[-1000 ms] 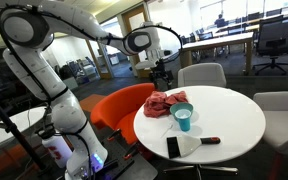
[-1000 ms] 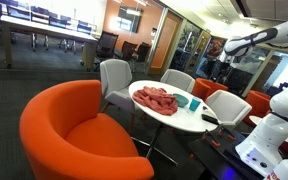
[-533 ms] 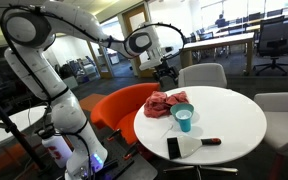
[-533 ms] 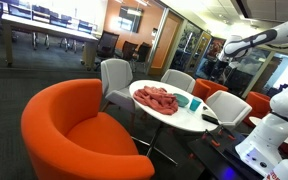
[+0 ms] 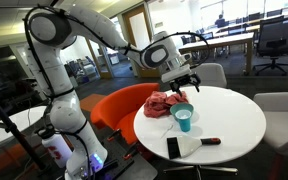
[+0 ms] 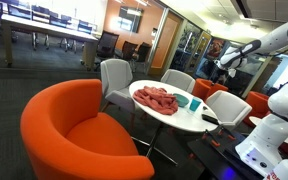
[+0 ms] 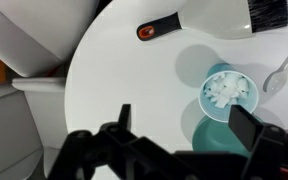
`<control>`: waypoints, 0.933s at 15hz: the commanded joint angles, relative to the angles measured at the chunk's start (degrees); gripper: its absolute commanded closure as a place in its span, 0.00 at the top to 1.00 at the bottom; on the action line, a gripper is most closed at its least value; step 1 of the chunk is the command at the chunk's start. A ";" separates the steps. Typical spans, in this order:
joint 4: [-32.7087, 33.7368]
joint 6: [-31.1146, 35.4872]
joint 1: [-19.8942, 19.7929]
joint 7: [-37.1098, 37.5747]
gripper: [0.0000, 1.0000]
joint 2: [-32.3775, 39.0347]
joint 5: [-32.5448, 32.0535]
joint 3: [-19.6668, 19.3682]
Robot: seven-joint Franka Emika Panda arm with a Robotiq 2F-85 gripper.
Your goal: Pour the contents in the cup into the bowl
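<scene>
The light blue cup has to be lifted and tipped over the teal bowl, so my gripper needs to close on the rim of the light blue cup (image 5: 184, 111) (image 7: 218, 118).
A light blue cup (image 5: 183, 118) holding white pieces stands near the middle of the round white table (image 5: 234, 115). From the wrist it shows as a round rim full of white bits (image 7: 229, 90). A teal bowl (image 7: 216, 138) sits right beside it, partly hidden behind my fingers; in an exterior view it lies next to the red cloth (image 5: 181, 98). My gripper (image 5: 182, 83) hangs above the bowl and cup, open and empty (image 7: 189, 125). In an exterior view the cup (image 6: 195, 103) and gripper (image 6: 224, 63) are small.
A red cloth (image 5: 162, 104) lies on the table's far side. A black-handled brush (image 7: 209, 18) lies near the front edge. A white spoon (image 7: 280, 70) lies by the cup. An orange armchair (image 6: 74, 130) and grey chairs (image 5: 202, 74) surround the table.
My arm has swung from behind the table to over it and come down toward the bowl and cup. The objects on the table have not moved.
</scene>
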 commanded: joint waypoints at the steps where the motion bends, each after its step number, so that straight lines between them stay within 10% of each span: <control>1: 5.65 1.90 -3.57 -15.54 1.00 7.72 10.14 3.20; 14: 10.43 0.40 -6.36 -22.09 1.00 14.41 15.54 8.49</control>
